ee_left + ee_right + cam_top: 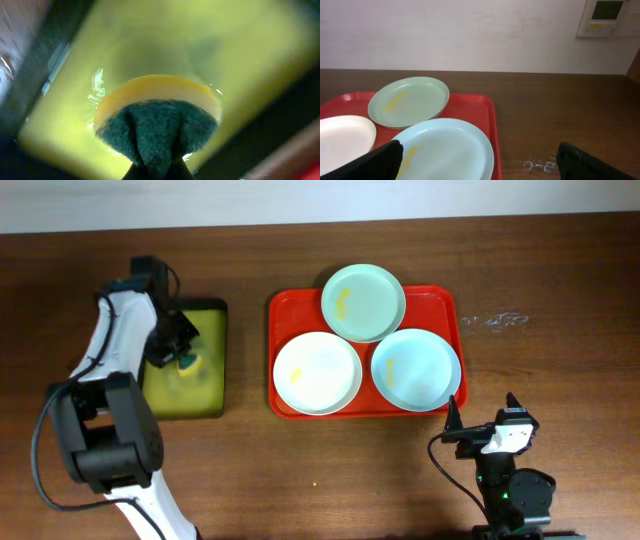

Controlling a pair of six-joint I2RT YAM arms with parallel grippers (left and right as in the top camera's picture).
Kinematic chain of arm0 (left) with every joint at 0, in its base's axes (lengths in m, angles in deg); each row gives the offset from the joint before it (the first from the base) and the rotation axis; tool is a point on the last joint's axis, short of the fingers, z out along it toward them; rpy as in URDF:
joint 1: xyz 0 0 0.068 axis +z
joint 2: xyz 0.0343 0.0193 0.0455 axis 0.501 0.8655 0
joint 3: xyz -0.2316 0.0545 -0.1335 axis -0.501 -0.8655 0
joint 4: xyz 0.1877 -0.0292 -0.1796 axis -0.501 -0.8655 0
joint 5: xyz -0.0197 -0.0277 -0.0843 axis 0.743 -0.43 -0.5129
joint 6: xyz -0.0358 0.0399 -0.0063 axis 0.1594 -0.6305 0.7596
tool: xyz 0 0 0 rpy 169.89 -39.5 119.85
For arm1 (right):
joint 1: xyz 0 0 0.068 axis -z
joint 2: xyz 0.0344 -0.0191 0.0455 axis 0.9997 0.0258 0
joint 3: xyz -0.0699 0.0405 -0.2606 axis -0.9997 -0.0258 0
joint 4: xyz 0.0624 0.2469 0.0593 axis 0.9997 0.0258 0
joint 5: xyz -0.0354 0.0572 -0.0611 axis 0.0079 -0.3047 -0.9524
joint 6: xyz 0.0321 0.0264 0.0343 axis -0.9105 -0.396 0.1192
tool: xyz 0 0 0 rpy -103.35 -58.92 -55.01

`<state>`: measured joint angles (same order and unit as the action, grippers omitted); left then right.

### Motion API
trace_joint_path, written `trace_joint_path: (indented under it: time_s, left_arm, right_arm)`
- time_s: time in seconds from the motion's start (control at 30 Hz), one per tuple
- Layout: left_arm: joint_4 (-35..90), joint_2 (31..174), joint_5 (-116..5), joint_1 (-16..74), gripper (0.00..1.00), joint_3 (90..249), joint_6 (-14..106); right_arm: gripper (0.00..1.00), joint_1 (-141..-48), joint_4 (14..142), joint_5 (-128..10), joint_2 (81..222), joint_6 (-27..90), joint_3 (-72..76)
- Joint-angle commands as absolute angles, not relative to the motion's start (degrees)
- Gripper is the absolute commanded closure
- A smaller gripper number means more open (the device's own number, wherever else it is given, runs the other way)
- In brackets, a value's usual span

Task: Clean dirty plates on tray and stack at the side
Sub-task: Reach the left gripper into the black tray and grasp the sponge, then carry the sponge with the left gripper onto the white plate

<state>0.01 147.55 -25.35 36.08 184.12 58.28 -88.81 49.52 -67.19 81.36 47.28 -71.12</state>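
Observation:
Next, my left gripper lets go of the green and yellow sponge, which is to set it free near the middle of the white plate (312, 364).
Three plates lie on the red tray (440, 298): a pale green plate (363, 301) at the back, a white plate (317, 372) front left and a pale blue plate (415, 368) front right, each with a yellow smear. My left gripper (178, 343) is over the yellow-green sponge tray (210, 315) and is shut on a green and yellow sponge (156, 120). My right gripper (484, 420) is open and empty, near the table's front edge, just in front of the red tray (487, 107). The right wrist view shows the blue plate (450, 150) and green plate (410, 101).
White scuff marks (495, 320) mark the brown table to the right of the red tray. The sponge tray has a black rim (45, 60). A white wall with a control panel (604, 17) stands behind the table.

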Motion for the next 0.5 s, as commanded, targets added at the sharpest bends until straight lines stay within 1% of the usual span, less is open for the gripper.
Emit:
trace_joint_path:
  time_s: [0.0, 0.1, 0.2, 0.23, 0.37, 0.47]
  left_arm:
    - [-3.37, 142.54, -24.98, 36.08, 1.0, 191.2, 57.13]
    - [-3.22, 143.11, -24.93, 36.08, 1.0, 189.74, 57.15]
    - [2.88, 147.7, -24.91, 36.08, 1.0, 181.56, 57.13]
    - [2.48, 148.18, -24.93, 36.13, 1.0, 181.36, 56.82]
    - [-8.16, 141.45, -24.98, 39.34, 1.0, 192.32, 55.6]
    - [-8.66, 135.83, -24.96, 38.62, 1.0, 193.36, 55.6]
  right_arm:
    - [0.01, -88.49, 49.76, -67.67, 80.99, 47.47, -71.54]
    - [0.01, -88.49, 49.76, -67.67, 80.99, 47.47, -71.54]
    - [0.01, -88.49, 49.76, -67.67, 80.99, 47.47, -71.54]
    - [0.01, -88.49, 49.76, -67.67, 80.99, 47.47, -71.54]
    - [0.01, -88.49, 49.78, -67.67, 80.99, 47.47, -71.54]
    - [0.01, -88.49, 49.76, -67.67, 80.99, 47.47, -71.54]
